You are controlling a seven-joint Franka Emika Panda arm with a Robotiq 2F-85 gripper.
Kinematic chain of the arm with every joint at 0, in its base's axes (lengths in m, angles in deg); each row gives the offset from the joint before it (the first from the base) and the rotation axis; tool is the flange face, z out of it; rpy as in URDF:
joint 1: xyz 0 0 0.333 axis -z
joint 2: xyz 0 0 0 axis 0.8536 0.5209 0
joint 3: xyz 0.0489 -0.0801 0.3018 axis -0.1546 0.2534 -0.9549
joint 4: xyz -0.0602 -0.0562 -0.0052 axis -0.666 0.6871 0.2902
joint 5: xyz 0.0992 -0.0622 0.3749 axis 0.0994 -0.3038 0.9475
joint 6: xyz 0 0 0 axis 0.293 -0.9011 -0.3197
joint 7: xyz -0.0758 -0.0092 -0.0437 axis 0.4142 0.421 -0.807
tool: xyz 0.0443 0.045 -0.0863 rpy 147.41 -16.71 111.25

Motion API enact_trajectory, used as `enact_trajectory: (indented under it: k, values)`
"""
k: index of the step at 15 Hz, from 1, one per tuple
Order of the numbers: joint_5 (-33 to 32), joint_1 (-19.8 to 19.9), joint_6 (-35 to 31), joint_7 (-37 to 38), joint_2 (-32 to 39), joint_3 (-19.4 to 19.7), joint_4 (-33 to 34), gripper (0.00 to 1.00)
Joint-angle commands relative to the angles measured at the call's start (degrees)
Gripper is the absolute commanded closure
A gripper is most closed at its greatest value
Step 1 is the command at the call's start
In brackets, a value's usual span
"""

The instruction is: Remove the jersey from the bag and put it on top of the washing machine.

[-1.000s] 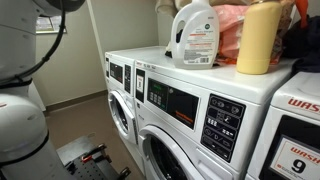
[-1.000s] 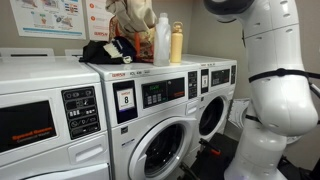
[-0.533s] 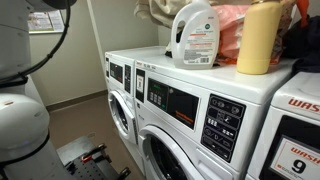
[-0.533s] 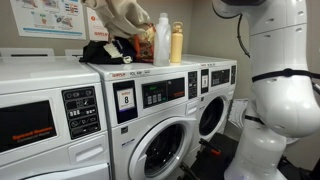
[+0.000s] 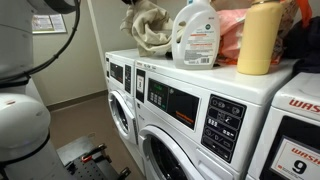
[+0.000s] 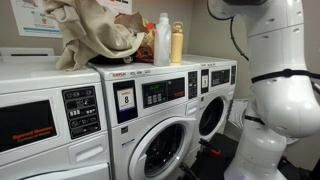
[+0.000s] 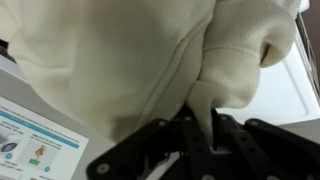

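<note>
Next, my gripper releases the jersey on the washer top beside the white detergent bottle (image 5: pixel 150 42), across from the yellow bottle.
The jersey (image 6: pixel 92 38) is a cream fabric bundle. It hangs bunched over the top of a washing machine (image 6: pixel 150 68), its lower folds at or near the lid. It also shows in an exterior view (image 5: pixel 150 26) beside the detergent bottle. In the wrist view the jersey (image 7: pixel 130 60) fills the frame, and my gripper (image 7: pixel 202 128) is shut on a fold of it. The dark bag (image 5: pixel 303 42) sits at the right on the washer top; in the other exterior view the jersey mostly hides it.
A white detergent bottle (image 5: pixel 195 35) and a yellow bottle (image 5: pixel 258 38) stand on the washer top next to the bag; both show in the other exterior view (image 6: pixel 162 40). A row of front-loading washers (image 5: pixel 190 120) fills the scene. The robot's white body (image 6: pixel 275 90) stands beside them.
The jersey has come out above the bag and moved sideways and down. It now hangs lower and spreads over the washer top, next to the bottles.
</note>
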Motion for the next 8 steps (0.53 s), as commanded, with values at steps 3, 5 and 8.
enact_trajectory:
  k: [3, 5, 8]
  values:
    - [8.9, 2.0, -2.3, -10.2, 2.6, -2.5, -1.0, 0.96]
    - [11.5, 2.0, -1.5, -13.1, 3.4, -3.1, -0.8, 0.96]
    - [14.0, 1.2, -0.3, -16.4, 4.7, -4.5, -0.1, 0.96]
